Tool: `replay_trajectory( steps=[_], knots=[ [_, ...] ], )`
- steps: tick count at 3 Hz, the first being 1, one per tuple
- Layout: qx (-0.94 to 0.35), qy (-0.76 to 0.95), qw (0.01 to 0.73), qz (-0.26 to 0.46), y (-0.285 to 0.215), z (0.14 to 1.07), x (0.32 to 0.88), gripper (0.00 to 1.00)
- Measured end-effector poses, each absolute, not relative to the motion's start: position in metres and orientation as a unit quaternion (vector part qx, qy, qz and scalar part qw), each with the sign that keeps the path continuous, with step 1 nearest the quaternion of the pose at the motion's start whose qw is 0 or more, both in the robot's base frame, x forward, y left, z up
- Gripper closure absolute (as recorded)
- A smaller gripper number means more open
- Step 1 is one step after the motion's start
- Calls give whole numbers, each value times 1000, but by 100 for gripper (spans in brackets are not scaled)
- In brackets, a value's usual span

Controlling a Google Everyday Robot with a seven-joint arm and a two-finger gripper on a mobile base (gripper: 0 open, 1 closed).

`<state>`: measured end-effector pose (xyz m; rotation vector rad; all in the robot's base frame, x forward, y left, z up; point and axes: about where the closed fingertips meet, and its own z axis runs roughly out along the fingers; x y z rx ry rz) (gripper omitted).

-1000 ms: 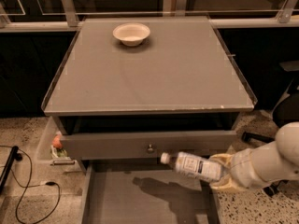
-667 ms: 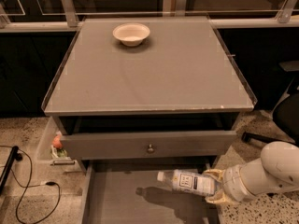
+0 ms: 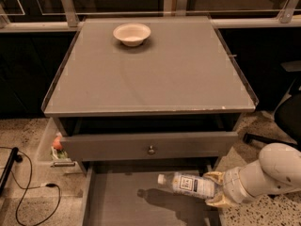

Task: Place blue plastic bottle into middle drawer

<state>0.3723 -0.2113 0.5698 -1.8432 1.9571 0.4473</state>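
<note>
The robot's gripper will set the blue plastic bottle, now sideways above the open drawer, down on the middle drawer's grey bottom near the arm's side [image 3: 176, 191].
The blue plastic bottle [image 3: 189, 184], clear with a white cap and a white-and-blue label, lies sideways in the air above the right part of the open middle drawer [image 3: 117, 204], cap pointing left. Its shadow falls on the drawer's flat grey floor. My gripper [image 3: 214, 189] comes in from the lower right on a white arm and is shut on the bottle's base end, just inside the drawer's right wall.
The top drawer's grey front with a small round knob [image 3: 151, 149] stands just above and behind the bottle. A white bowl [image 3: 131, 33] sits at the back of the tabletop [image 3: 155, 74]. A bin with items [image 3: 55, 147] and cables [image 3: 28, 185] are at the left.
My gripper has carried the bottle down and slightly left, from level with the knob drawer's front to low over the middle drawer's floor.
</note>
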Motion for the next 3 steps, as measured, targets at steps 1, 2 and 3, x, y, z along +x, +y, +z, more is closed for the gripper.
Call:
replay_trajectory(
  steps=[1, 2, 3],
  knots=[
    [-652, 712, 195, 172, -203, 521, 386, 100],
    [-634, 721, 210, 184, -189, 467, 413, 100],
    [-613, 731, 233, 190, -179, 426, 429, 100]
  ],
)
